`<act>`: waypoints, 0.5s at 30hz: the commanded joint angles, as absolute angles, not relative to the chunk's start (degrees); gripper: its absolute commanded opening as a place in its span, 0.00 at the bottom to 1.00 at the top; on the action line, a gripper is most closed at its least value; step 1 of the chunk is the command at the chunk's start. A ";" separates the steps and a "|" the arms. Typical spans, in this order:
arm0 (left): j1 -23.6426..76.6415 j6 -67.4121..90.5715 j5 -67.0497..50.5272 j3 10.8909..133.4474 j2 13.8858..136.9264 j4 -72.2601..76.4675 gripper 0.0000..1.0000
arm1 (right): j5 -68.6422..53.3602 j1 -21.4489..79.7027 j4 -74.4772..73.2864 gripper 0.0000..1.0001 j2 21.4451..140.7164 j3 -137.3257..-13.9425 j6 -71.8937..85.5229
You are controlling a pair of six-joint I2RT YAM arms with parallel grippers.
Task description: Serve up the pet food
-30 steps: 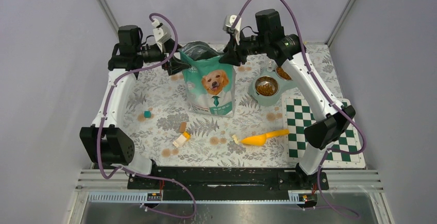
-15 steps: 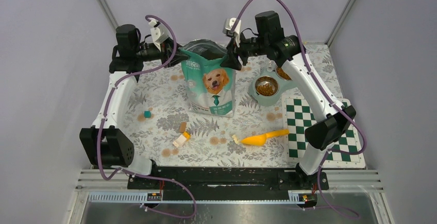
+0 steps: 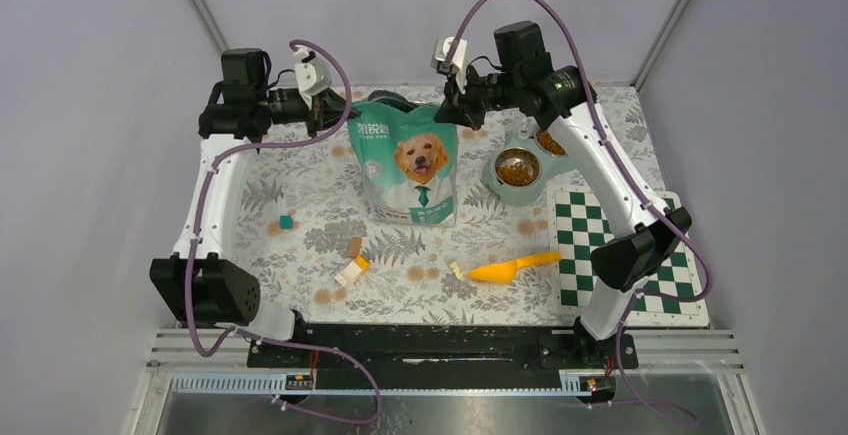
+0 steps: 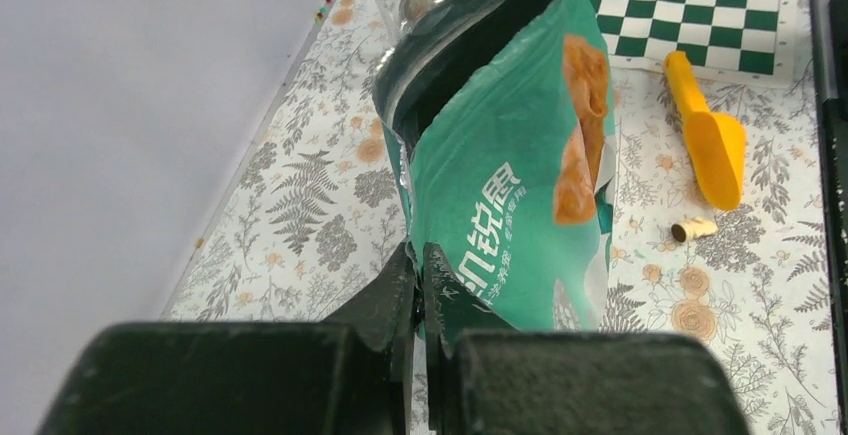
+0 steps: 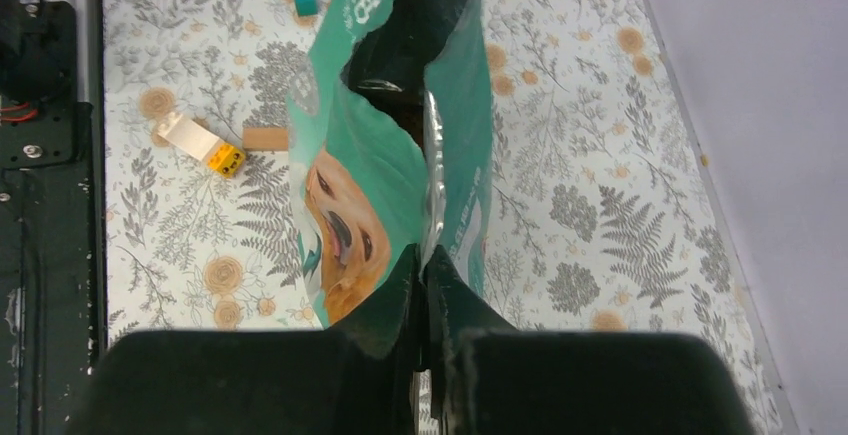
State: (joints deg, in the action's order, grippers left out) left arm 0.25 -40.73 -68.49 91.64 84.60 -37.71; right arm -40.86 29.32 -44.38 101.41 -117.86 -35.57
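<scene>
I should open my left gripper, which is at the corner of the bag's gaping opening, then pinch both top edges farther in and pull them flat [image 4: 408, 160].
The teal bag [image 3: 405, 165] with the golden retriever stands upright at the middle back of the floral table. My left gripper [image 3: 343, 113] is shut on its top left corner, the film pinched between the fingers [image 4: 420, 255]. My right gripper [image 3: 449, 115] is shut on the top right corner [image 5: 421, 260]. The bag's mouth [image 5: 405, 45] gapes as a dark slit between them, and what lies inside is too dark to see. Brown pet food [image 3: 517, 168] fills the near dish of a double feeder [image 3: 500, 191] right of the bag.
An orange scoop [image 3: 510, 269] lies in front of the bag, a small cream piece [image 3: 457, 269] beside it. A green checkered mat [image 3: 620, 255] lies at the right. Toy blocks [image 3: 351, 270] and a teal block [image 3: 286, 222] sit front left.
Both grippers have closed on the bag's top corners. The round open mouth has been drawn out sideways into a narrow slit, and the left gripper has shifted slightly outward.
</scene>
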 commanded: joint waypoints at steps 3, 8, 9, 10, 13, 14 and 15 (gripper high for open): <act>0.19 -50.10 -57.96 96.86 80.65 -47.63 0.00 | -31.04 29.03 -42.52 0.00 98.85 -128.25 -36.54; 0.18 -54.87 -45.68 99.94 78.76 -51.48 0.00 | -22.29 29.00 -39.35 0.00 98.37 -133.18 -37.76; 0.18 -55.13 -44.26 100.00 78.10 -51.24 0.00 | -20.47 29.00 -37.81 0.00 98.10 -133.12 -37.56; 0.24 -55.24 -43.02 99.97 77.68 -50.86 0.00 | -19.65 29.00 -36.73 0.00 97.93 -133.16 -37.38; 0.55 -56.18 -40.31 99.36 76.30 -49.26 0.00 | -18.29 28.97 -34.26 0.00 97.08 -132.74 -37.28; 0.80 -56.31 -39.66 99.32 75.83 -48.74 0.00 | -18.10 29.02 -34.03 0.00 96.75 -132.45 -37.38; 1.13 -56.44 -39.03 99.44 75.44 -48.73 0.00 | -17.98 29.01 -33.77 0.00 96.21 -131.99 -37.58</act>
